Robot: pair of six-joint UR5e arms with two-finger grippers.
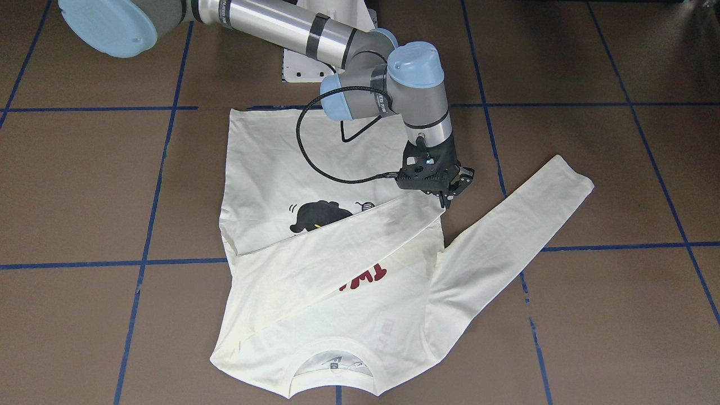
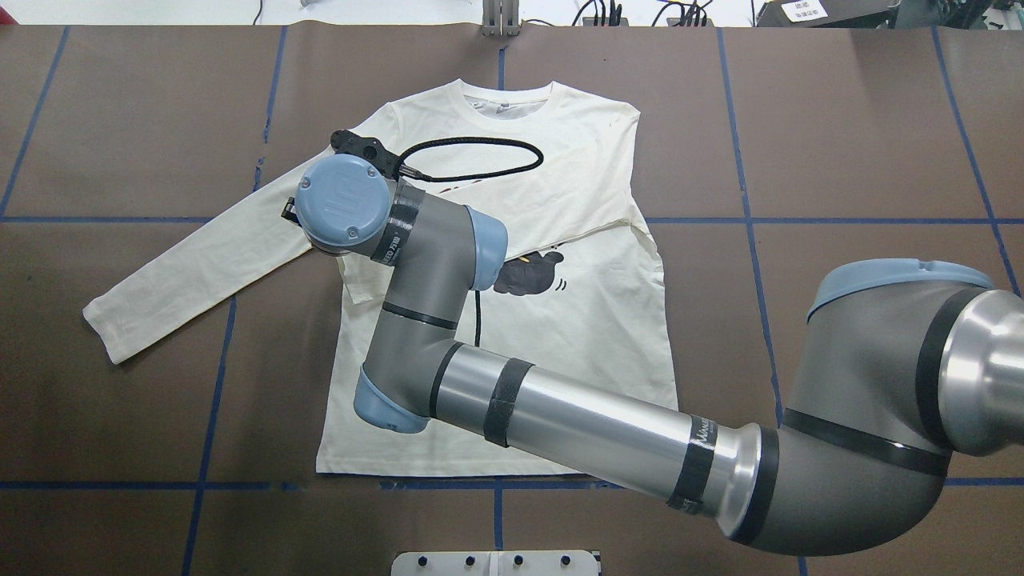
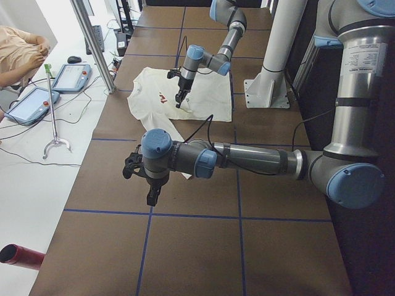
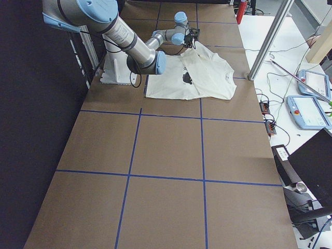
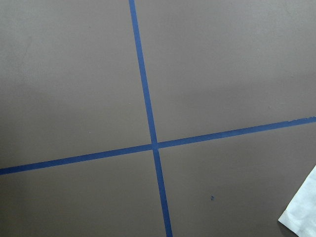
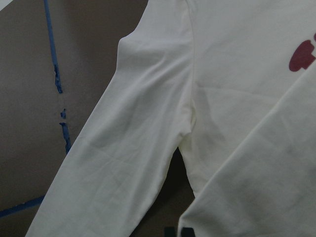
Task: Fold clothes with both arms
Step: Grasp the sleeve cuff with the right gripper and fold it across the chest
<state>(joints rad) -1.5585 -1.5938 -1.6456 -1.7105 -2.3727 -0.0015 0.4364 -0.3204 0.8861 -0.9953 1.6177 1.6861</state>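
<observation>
The robot's left gripper will close on the stretched sleeve's cuff (image 1: 589, 186) (image 5: 282, 220), at the cuff's collar-side corner, to fold that sleeve of the cream shirt.
The cream shirt (image 1: 264, 157) lies flat, print up, collar toward the far side (image 2: 592, 320). One sleeve (image 1: 337, 236) is folded across the chest over the cat print and red letters. The other sleeve (image 1: 506, 225) lies stretched out on the table. My right gripper (image 1: 448, 199) reaches across to the folded sleeve's cuff at the armpit. Its fingertips (image 6: 170, 232) show close together against that cloth, so it looks shut on the cuff. My left gripper (image 3: 151, 196) hangs over bare table beyond the stretched sleeve's end (image 5: 303, 212). I cannot tell whether it is open.
Blue tape lines (image 5: 153, 143) grid the brown table. The white pedestal base plate (image 2: 496, 564) stands at the robot's edge. A metal post (image 3: 92, 43), teach pendants (image 3: 68, 77) and an operator are beyond the far edge.
</observation>
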